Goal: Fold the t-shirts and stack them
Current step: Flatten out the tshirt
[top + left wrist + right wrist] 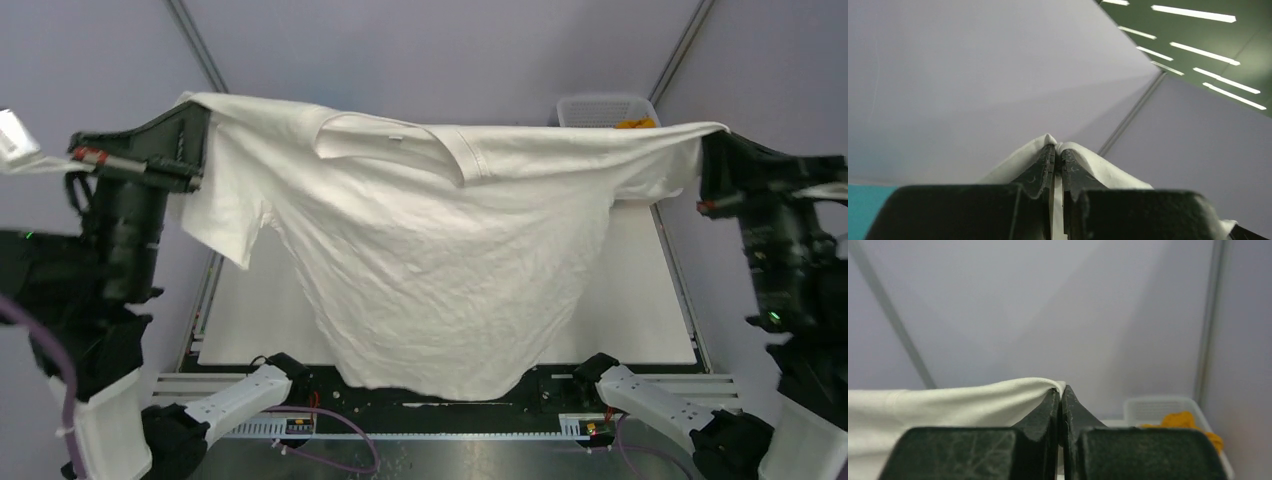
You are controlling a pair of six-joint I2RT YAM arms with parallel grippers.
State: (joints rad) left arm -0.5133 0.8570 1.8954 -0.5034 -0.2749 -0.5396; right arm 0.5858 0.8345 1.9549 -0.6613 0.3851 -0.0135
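Observation:
My right gripper needs to release the white t-shirt flat across the middle of the white table (pixel 444 238), with its collar toward the front rail.
The white t-shirt (pixel 440 250) hangs spread in the air between both arms, above the white table (pixel 250 320). Its collar faces the camera and its hem hangs near the front edge. My left gripper (pixel 200 112) is shut on the shirt's left shoulder; in the left wrist view the cloth (pixel 1098 167) bulges out over both fingertips. My right gripper (pixel 712 135) is shut on the right shoulder; in the right wrist view the cloth (pixel 948 407) stretches off to the left. A mustard-yellow t-shirt (pixel 634 124) lies in the basket, also seen in the right wrist view (pixel 1182 421). A teal shirt shows at the lower left of the left wrist view.
A white lattice basket (pixel 605 108) stands at the back right corner, behind the held shirt; it also shows in the right wrist view (pixel 1158 407). Grey walls with metal frame posts (pixel 200 45) enclose the table. Cables lie at the front rail (pixel 330 425).

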